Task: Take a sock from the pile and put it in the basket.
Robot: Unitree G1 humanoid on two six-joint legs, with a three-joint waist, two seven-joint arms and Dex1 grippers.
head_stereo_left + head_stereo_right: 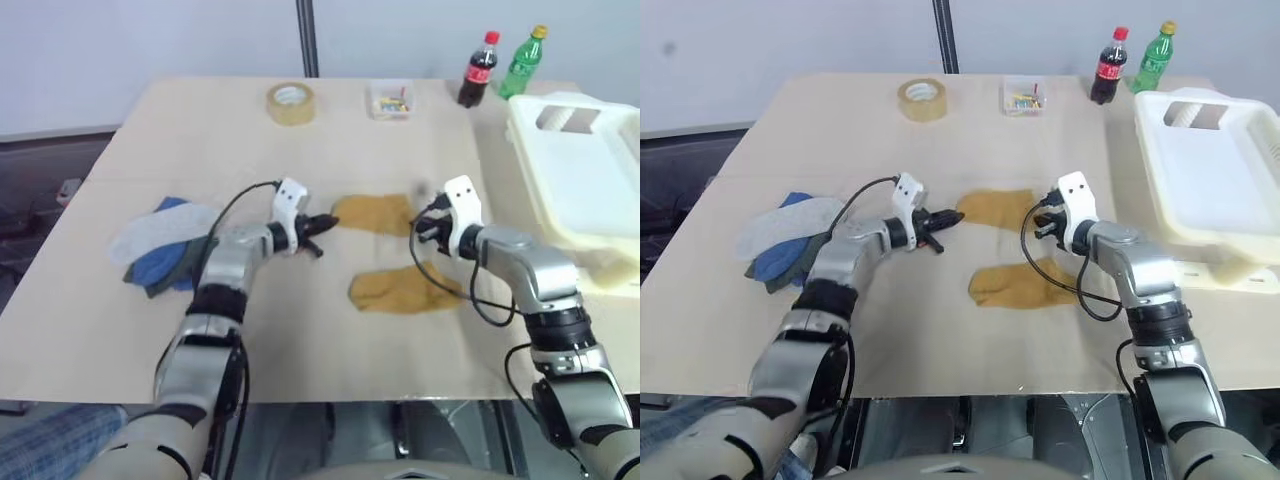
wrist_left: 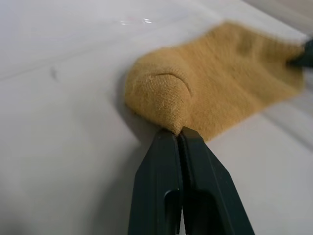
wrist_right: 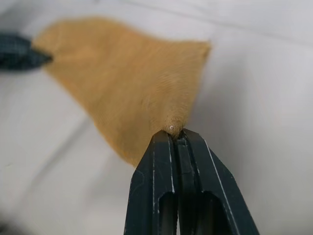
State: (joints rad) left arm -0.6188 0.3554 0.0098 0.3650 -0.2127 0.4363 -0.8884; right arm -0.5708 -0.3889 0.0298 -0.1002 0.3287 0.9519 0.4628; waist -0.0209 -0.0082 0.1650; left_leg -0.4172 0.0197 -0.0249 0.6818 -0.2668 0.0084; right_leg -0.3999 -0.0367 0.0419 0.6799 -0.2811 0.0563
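Observation:
The other mustard sock (image 1: 398,292) is lying flat in front. Next, my left gripper lets go of the stretched mustard sock, now across the middle of the table, on top of it.
A mustard yellow sock (image 1: 372,213) lies stretched across the middle of the table between my two grippers. My left gripper (image 1: 322,224) is shut on its rounded left end (image 2: 161,98), its tips (image 2: 178,133) pinching a fold of fabric. My right gripper (image 1: 418,228) is shut on the right end, nipping a small peak of cloth (image 3: 174,128). A second mustard sock (image 1: 400,288) lies flat just in front, free of both grippers. The pile (image 1: 165,245) of blue, dark grey and pale socks sits to the left. The cream basket (image 1: 1210,170) stands at the right edge.
A roll of tape (image 1: 290,103), a small clear box (image 1: 390,100), a cola bottle (image 1: 479,68) and a green bottle (image 1: 523,62) stand along the table's far side. Cables hang from both wrists over the table.

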